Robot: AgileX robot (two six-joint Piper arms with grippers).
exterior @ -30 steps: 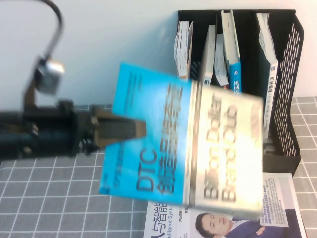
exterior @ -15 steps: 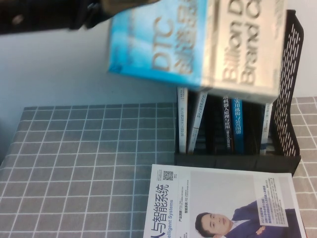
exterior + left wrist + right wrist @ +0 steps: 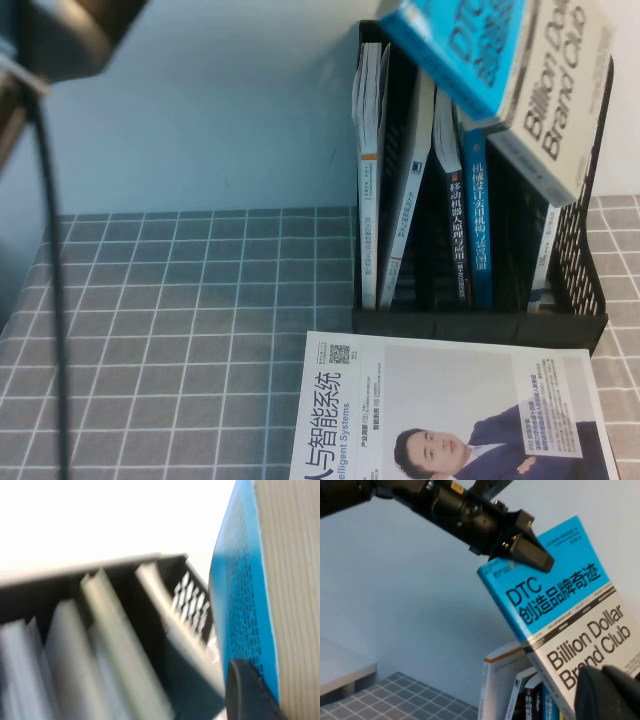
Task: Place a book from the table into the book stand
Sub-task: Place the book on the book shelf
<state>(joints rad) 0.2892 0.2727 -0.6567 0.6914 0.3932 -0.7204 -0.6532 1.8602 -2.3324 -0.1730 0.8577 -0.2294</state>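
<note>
The book, now tilted in the air over the stand, will be let go by my left gripper between the stand's leaning end book and the stand's slotted side [image 3: 552, 326].
The book [image 3: 520, 70], half blue with "DTC", half grey with "Billion Dollar Brand Club", hangs tilted in the air over the right slots of the black book stand [image 3: 590, 250]. In the right wrist view my left gripper [image 3: 532, 552] is shut on the book's [image 3: 560, 610] blue upper edge. In the left wrist view a black finger pad [image 3: 247, 690] presses the blue cover [image 3: 245, 590], with the stand [image 3: 165, 630] below. The left gripper itself is out of the high view. My right gripper [image 3: 610, 695] shows as dark fingers held together, empty, below the book.
The stand holds several upright books, among them a tall blue-spined one [image 3: 480, 230]. A white book with a suited man's portrait [image 3: 440, 410] lies on the grey checked table [image 3: 200, 320] in front of the stand. A dark cable [image 3: 45, 250] hangs at the left.
The book has gone up and to the right and tilted more steeply, from mid-table height to above the stand's right side. The left gripper has risen out of the high view.
</note>
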